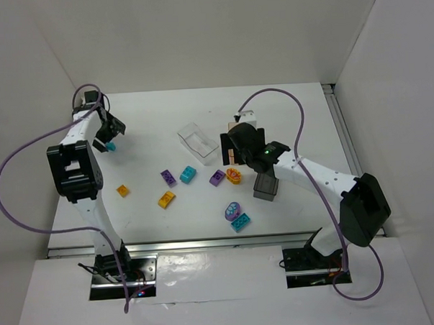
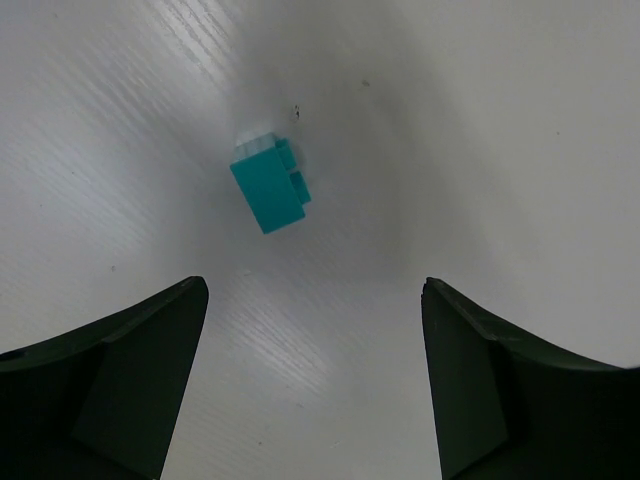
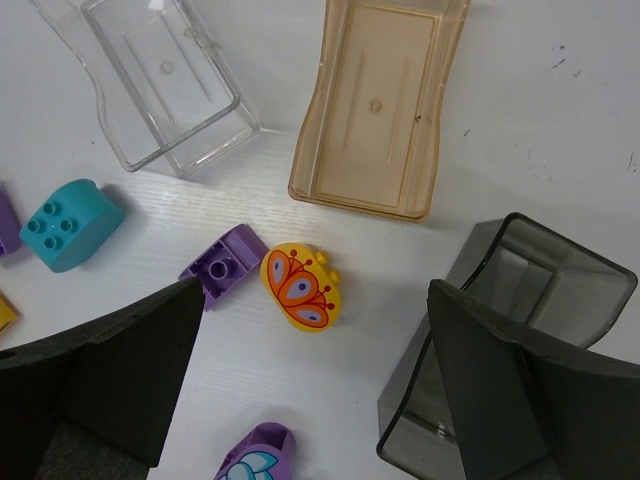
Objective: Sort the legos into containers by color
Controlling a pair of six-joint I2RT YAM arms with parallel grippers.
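I should close my right gripper on the short ends of the teal lego (image 1: 240, 222) beside the printed purple lego, near the table's front edge.
My left gripper (image 1: 109, 141) is open and empty, hovering over a teal lego (image 2: 270, 190) at the far left; in the left wrist view the brick lies beyond the open gripper (image 2: 312, 290). My right gripper (image 3: 315, 300) is open and empty above a yellow lego with an orange butterfly print (image 3: 300, 288). Next to that lego lie a purple lego (image 3: 225, 262), a rounded teal lego (image 3: 68, 225) and a printed purple lego (image 3: 255, 462). The clear bin (image 3: 180, 160), amber bin (image 3: 360, 205) and dark grey bin (image 3: 560, 245) all look empty.
In the top view, an orange lego (image 1: 122, 190), a yellow lego (image 1: 166, 199), a purple lego (image 1: 169, 177) and a teal lego (image 1: 240, 221) lie scattered in front of the clear bin (image 1: 198, 142). The dark grey bin (image 1: 266, 187) stands right of centre. White walls enclose the table.
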